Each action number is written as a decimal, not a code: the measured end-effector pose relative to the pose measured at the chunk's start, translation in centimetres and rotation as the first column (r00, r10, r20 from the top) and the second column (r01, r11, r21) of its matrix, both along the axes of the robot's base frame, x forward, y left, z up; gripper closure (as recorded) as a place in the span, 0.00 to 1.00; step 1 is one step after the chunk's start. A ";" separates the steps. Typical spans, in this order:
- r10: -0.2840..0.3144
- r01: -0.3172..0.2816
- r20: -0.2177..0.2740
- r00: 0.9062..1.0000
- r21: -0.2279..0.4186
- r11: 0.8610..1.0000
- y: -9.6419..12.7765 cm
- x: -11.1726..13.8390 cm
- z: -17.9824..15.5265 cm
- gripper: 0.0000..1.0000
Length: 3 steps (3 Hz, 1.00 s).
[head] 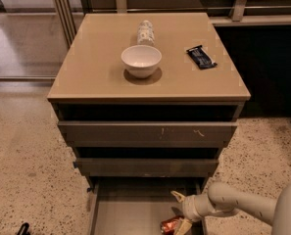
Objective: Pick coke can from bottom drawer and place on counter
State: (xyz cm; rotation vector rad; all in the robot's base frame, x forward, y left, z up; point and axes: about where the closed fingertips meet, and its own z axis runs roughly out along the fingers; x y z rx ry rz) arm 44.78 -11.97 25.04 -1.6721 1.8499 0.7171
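Observation:
The coke can's body (170, 224) in the open bottom drawer is next for my gripper, which should go down and close there.
The coke can (169, 224), small, shiny and red, lies in the open bottom drawer (125, 214) near its right side, at the bottom edge of the camera view. My gripper (179, 211) comes in from the right on a pale arm and sits right over the can; one finger (177, 196) points up and back, the other (182, 227) lies against the can's right side. The jaws stand apart around the can. The tan counter (96, 77) tops the cabinet above.
On the counter stand a white bowl (141, 60), a pale patterned can (145, 32) behind it, and a dark snack packet (201, 57) to the right. The two upper drawers (147, 132) are shut above the bottom drawer. Speckled floor lies on both sides.

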 end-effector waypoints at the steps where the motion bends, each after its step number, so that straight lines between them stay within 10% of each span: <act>1: -0.016 0.016 0.002 1.000 -0.013 1.000 0.5 -0.2 -1.5 0.00; 3: -0.041 0.043 0.034 0.999 -0.069 0.997 1.3 0.2 -4.6 0.00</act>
